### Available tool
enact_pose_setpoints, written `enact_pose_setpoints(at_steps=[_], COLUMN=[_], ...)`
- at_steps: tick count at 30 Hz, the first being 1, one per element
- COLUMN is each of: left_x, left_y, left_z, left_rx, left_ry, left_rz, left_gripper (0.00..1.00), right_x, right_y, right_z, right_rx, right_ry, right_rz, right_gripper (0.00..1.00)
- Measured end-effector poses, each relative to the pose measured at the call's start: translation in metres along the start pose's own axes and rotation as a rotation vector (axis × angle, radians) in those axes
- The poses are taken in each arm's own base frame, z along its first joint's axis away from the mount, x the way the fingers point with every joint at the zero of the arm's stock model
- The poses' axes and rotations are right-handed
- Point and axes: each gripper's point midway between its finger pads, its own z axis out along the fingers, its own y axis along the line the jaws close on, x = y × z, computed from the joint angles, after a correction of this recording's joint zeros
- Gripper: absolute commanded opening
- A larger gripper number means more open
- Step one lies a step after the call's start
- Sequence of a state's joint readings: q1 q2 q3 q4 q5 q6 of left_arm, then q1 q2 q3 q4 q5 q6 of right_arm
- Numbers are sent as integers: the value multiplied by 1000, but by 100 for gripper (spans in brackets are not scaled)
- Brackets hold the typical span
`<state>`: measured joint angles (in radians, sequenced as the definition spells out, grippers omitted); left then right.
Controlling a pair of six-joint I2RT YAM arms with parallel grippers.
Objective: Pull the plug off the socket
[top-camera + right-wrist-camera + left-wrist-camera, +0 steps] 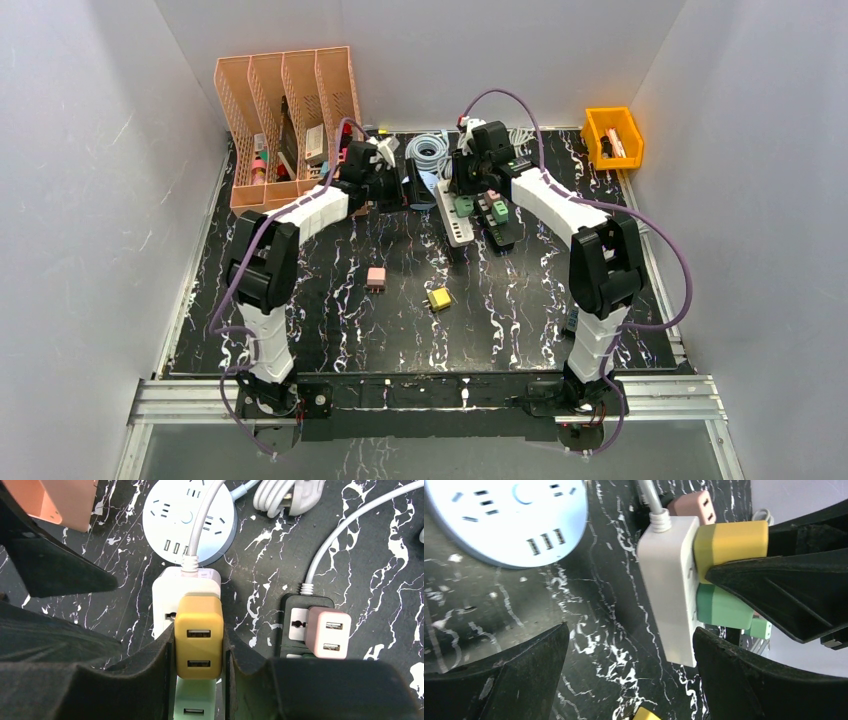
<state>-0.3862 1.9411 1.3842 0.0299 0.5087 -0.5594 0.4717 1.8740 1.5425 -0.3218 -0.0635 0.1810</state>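
The yellow USB plug will go down from my right gripper against the loose yellow plug's right side (446,286), in the middle of the table.
A yellow USB plug (198,642) sits in the white power strip (165,595), flush against its face. My right gripper (198,632) is shut on the yellow plug, one finger on each side. A green plug (195,705) sits in the same strip just in front of it. In the left wrist view the strip (669,590), yellow plug (731,542) and green plug (721,607) show side-on. My left gripper (630,635) is open, its right finger (764,680) beside the strip's end. In the top view both grippers, left (405,188) and right (468,185), meet at the strip (455,220).
A black power strip (295,612) with a pink plug (327,632) lies to the right. A round white socket (165,517) lies beyond. Loose pink (376,278) and yellow (439,299) plugs lie mid-table. An orange file rack (290,110) and a yellow bin (613,135) stand at the back.
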Motion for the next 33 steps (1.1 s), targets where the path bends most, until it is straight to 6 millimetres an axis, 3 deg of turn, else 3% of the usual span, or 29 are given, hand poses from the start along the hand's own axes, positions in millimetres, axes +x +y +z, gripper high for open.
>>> enact_pose_setpoints(at_steps=[7,12,13,15,16,17,18,22,25,28,30,33], left_x=[7,10,13,21,25,28,29,26,27,35,37,36], left_y=[-32,-48,-47,-43,-41,-39,-41,-45,-34,-17,-8,-2], left_z=[15,29,32,39,41,43,43,43,45,48,50,51], left_rx=[97,153,152,144,139,135,143,153,103,33,0,-25], left_ry=[20,37,44,68,80,91,98,94,87,102,107,113], left_rz=[6,5,0,-21,-34,-50,-63,-69,-68,-79,-85,-94], left_gripper=[94,84,79,56,37,5,0,0,0,0,0,0], right_x=[-1,-2,-3,-7,-9,-12,-13,-15,-28,-63,-95,-120], right_y=[4,7,8,10,10,10,9,8,15,31,43,43], right_z=[-2,-3,-4,-7,-8,-11,-13,-17,-29,-63,-99,-137], right_rx=[-22,-36,-40,-45,-43,-41,-40,-43,-114,-249,-387,-482], right_ry=[-1,-1,0,-4,-9,-14,-15,-9,-36,-143,-260,-355], right_rz=[7,14,19,20,19,21,22,32,69,110,131,123], right_gripper=[0,0,0,0,0,0,0,0,0,0,0,0])
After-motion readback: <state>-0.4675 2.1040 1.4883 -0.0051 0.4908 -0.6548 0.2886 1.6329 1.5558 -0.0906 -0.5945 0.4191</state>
